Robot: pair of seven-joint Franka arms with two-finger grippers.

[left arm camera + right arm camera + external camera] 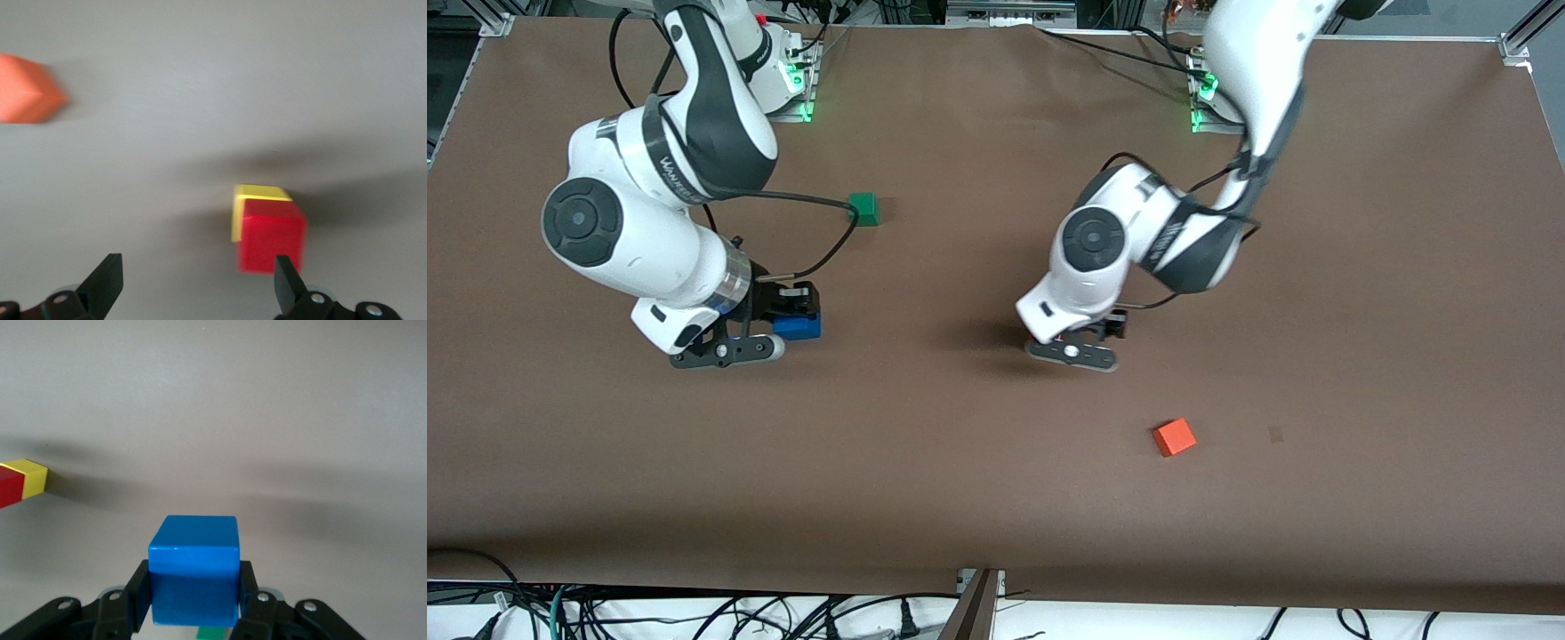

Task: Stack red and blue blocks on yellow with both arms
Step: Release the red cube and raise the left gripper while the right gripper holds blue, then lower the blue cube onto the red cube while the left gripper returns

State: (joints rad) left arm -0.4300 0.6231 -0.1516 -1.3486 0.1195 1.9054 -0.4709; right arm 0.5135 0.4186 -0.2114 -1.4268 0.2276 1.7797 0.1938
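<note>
Next, my right gripper puts the blue block down on top of the red block (1048, 320), under my open left gripper. The blue block is now toward the table's end.
The red block (272, 235) sits on the yellow cube (257, 194). My left gripper (197, 285) is open above them, with the red block close to one fingertip (287, 280) and nothing between the fingers. In the front view the left hand (1080, 342) covers this stack near the table's middle. My right gripper (193, 597) is shut on the blue block (193, 570), toward the right arm's end of the table (796, 322). The right wrist view also shows the yellow cube (33, 479) under the red block (8, 487) at its edge.
An orange cube (1174, 436) lies nearer to the front camera than the left hand, and it shows in the left wrist view too (27, 88). A green cube (863, 208) sits farther from the camera, between the arms. The brown table (1360, 356) stretches bare toward the left arm's end.
</note>
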